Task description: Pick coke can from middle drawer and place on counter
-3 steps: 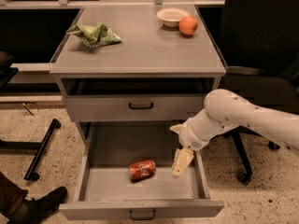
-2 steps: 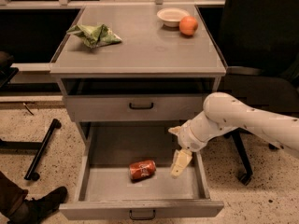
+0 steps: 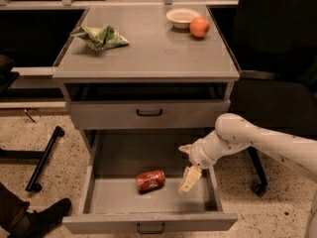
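Observation:
My gripper should next move to the coke can in the drawer and close on the can's body (image 3: 157, 178), toward the end closest to my gripper.
The coke can (image 3: 150, 180) lies on its side on the floor of the pulled-out middle drawer (image 3: 101, 195), near the middle. My gripper (image 3: 186, 164) hangs inside the drawer, just right of the can and a little above the tray. It is open and empty, with one pale finger (image 3: 190, 178) pointing down and not touching the can. The counter (image 3: 148, 48) is the grey top of the cabinet above.
On the counter lie a crumpled green bag (image 3: 100, 36) at the left, and a white bowl (image 3: 182, 17) and an orange (image 3: 199, 27) at the back right. The closed top drawer (image 3: 148, 113) overhangs the open one. A black chair (image 3: 277, 98) stands right, and a shoe (image 3: 47, 214) is at the lower left.
My gripper has moved slightly left and down, closer to the can. The can has not moved.

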Robot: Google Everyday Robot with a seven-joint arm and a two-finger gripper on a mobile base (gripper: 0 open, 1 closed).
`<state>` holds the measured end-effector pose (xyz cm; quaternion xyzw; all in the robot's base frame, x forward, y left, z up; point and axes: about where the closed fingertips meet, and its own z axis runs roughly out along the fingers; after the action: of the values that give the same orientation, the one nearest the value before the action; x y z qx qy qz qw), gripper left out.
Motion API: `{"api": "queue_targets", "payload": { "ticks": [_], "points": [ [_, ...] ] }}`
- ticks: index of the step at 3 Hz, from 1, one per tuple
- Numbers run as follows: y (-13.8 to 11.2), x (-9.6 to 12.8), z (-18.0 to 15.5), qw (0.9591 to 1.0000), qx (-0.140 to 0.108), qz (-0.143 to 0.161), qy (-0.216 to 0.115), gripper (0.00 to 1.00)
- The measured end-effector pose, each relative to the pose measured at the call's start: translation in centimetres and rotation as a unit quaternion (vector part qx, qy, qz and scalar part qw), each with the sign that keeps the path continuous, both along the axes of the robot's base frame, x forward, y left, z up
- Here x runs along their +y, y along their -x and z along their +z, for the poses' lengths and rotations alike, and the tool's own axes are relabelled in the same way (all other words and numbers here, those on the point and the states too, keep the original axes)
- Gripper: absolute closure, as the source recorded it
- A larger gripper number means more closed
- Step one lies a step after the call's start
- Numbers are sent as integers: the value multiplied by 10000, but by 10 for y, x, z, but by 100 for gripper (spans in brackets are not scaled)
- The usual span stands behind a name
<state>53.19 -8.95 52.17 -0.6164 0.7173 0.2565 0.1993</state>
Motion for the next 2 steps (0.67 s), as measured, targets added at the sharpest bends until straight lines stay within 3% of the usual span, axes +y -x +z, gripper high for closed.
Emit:
{"api": "queue_targets", "payload": {
  "ticks": [1, 2],
  "points": [
    [0, 0, 0, 10000, 0, 0, 0, 0],
    [-7, 10, -25, 9999, 108, 57, -97, 0]
  ]
}}
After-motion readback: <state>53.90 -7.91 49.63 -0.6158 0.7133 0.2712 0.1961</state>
